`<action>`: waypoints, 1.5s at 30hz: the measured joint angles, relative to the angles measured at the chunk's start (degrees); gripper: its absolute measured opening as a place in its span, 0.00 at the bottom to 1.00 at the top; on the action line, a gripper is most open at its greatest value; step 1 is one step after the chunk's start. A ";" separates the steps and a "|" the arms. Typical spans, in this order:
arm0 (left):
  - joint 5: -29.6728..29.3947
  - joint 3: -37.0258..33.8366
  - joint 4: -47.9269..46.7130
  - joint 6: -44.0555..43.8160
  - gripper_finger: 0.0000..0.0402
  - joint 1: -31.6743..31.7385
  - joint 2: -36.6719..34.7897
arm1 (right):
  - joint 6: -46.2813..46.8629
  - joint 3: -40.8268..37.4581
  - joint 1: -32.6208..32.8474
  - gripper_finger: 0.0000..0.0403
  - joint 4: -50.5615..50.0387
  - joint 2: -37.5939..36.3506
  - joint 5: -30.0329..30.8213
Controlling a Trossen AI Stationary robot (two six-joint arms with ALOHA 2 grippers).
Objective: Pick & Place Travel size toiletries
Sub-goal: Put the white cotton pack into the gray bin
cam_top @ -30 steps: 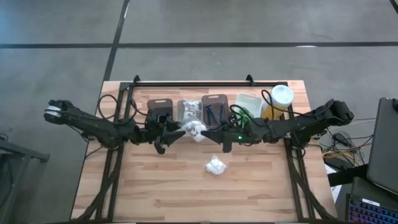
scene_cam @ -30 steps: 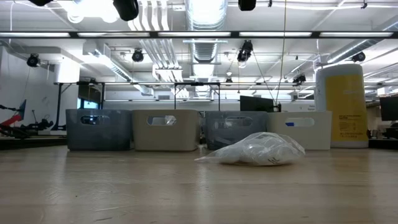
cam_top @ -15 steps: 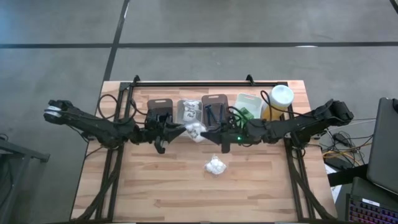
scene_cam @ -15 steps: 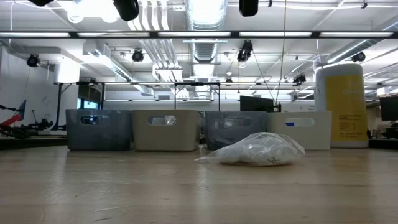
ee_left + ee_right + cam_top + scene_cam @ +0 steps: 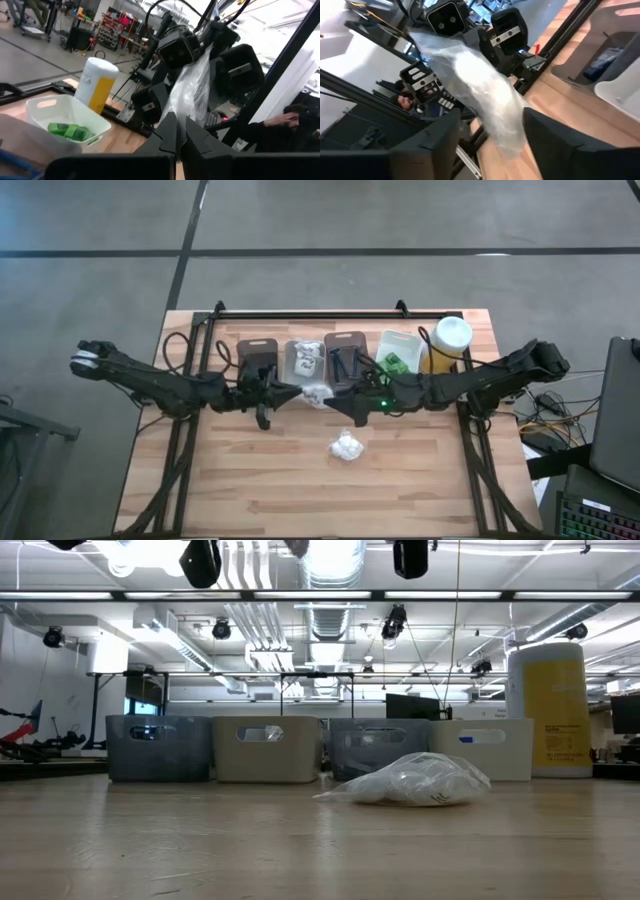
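The clear-white sachet, now hanging in the air between my grippers, will be let go by my left gripper in the bin with sachets (image 5: 308, 361), beside the grey bin with dark razors.
A crinkly clear-white sachet (image 5: 316, 392) hangs in the air between my two grippers, in front of the row of bins. My left gripper (image 5: 296, 392) comes from the table's left and is shut on it. My right gripper (image 5: 336, 402) faces it from the right and stands open, with the sachet's other end (image 5: 485, 100) between its fingers. A second sachet (image 5: 345, 446) lies on its underside on the bare table nearer the front, also in the low view (image 5: 410, 780). My left gripper pinches one end of the sachet (image 5: 182, 116) between its two shut fingers, coming in about level from the table's left. The sachet is lifted clear of the table and reaches from the fingertips toward the right gripper. My right gripper has the sachet's other end between its parted fingers (image 5: 540, 130); I cannot tell whether they touch it.
Several bins stand in a row at the back: a grey bin (image 5: 257, 352), a bin with sachets (image 5: 305, 358), a grey bin with dark razors (image 5: 345, 352) and a white bin with green bottles (image 5: 400, 350). A tall yellow bottle (image 5: 452, 338) stands at their right.
My left gripper has shut on the near end of the sachet, and my right gripper's fingers have parted around the other end. Both wrists have tipped a little without shifting place. The sachet stays in the air between them.
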 joint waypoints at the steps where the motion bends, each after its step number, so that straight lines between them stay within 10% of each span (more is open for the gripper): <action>1: 0.00 0.00 -0.49 0.01 0.01 0.00 -0.14 | -0.28 0.00 0.00 0.54 -0.93 -0.38 0.01; 13: -9.83 4.69 -32.48 7.49 0.01 7.80 -6.10 | 6.98 0.00 1.73 0.80 -25.35 -8.61 5.40; 18: 3.14 8.79 -46.30 11.46 0.01 21.10 -3.92 | 6.68 0.00 2.08 0.84 -25.98 -9.63 6.01; 23: 22.37 9.01 -45.96 12.79 0.01 31.67 0.29 | 7.56 0.00 2.26 0.85 -26.13 -9.03 6.07; 34: 38.22 8.99 -38.80 15.73 0.01 40.18 15.75 | 15.16 0.00 3.04 0.79 -28.48 -8.00 6.24; 45: 31.60 8.94 -37.45 16.47 0.08 40.99 22.08 | 20.13 0.00 3.03 0.83 -35.10 -7.96 7.55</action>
